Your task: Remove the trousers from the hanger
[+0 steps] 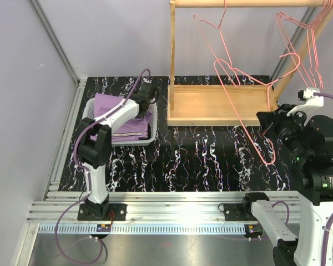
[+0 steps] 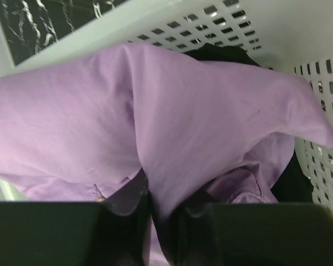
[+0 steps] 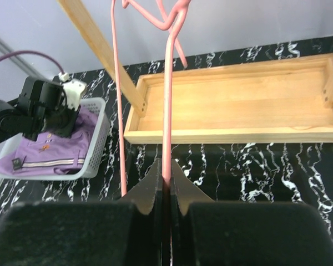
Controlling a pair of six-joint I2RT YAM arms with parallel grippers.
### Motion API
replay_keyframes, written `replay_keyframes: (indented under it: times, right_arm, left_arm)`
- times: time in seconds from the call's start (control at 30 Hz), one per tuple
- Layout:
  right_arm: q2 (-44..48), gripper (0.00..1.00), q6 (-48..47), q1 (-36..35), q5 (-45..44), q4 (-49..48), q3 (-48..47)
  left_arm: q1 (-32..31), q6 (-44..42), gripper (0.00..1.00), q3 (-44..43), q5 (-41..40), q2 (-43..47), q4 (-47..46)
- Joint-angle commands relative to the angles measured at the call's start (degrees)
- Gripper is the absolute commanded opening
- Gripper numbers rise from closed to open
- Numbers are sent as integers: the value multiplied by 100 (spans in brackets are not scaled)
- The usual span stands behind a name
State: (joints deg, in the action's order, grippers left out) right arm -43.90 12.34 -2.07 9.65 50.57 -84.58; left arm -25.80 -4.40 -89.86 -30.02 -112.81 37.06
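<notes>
Once the robot's right gripper lets go, the bare pink hanger will hang from the top rail [image 1: 237, 32], next to the lone empty hanger.
The light purple trousers [image 2: 183, 111] lie heaped in a white perforated basket [image 2: 172, 22], with black trousers [image 2: 225, 54] showing under them at the back and right. My left gripper [image 2: 161, 206] is down in the basket [image 1: 90, 108], its jaws closed on a raised fold of the purple trousers [image 1: 114, 108]. My right gripper [image 3: 166, 178] is shut on the wire of a bare pink hanger [image 3: 167, 100], which hangs tilted in front of the wooden rack [image 1: 222, 102]. From above, the right gripper [image 1: 265, 124] sits at the hanger [image 1: 254, 124].
The wooden rack's tray [image 3: 233, 94] stands at the back on the black marbled table [image 1: 200, 160]. Other empty pink hangers [image 1: 299, 44] hang from the top rail [image 1: 250, 3]. The basket [image 3: 97, 138] is at the back left, near the grey wall.
</notes>
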Motion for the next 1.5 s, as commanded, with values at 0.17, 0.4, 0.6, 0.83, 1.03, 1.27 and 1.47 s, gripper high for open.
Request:
replay_keyframes:
  times: [0.17,0.4,0.6,0.83,1.03,1.27,1.47]
  right_arm:
    - [-329,0,-390,4,-710,-372,-551]
    - [-549,0,-539,4,-649,-592,-735]
    - [-795,0,-856,13,-533,-654,-1060]
    - [-1076,0,-1172,13,-1140,-916,-1202]
    - [-1620,0,-1506,4,-1263,-1619,-1307]
    - [-2289,0,-2112,4,-1573,-2656,-1219]
    - [-2869,0,-2411,4,-1378,-3342,-1280]
  left_arm:
    - [67,413,46,-189,831,680,505]
    - [84,1090,89,-171,1385,2315,-15]
    - [84,1398,99,-629,1350,3510,486]
    - [75,1969,99,152,1200,5628,618]
    - [75,2022,99,672,1095,6858,1074]
    - [75,1961,99,909,875,7396,1690]
    - [75,1838,99,1436,1155,7722,1734]
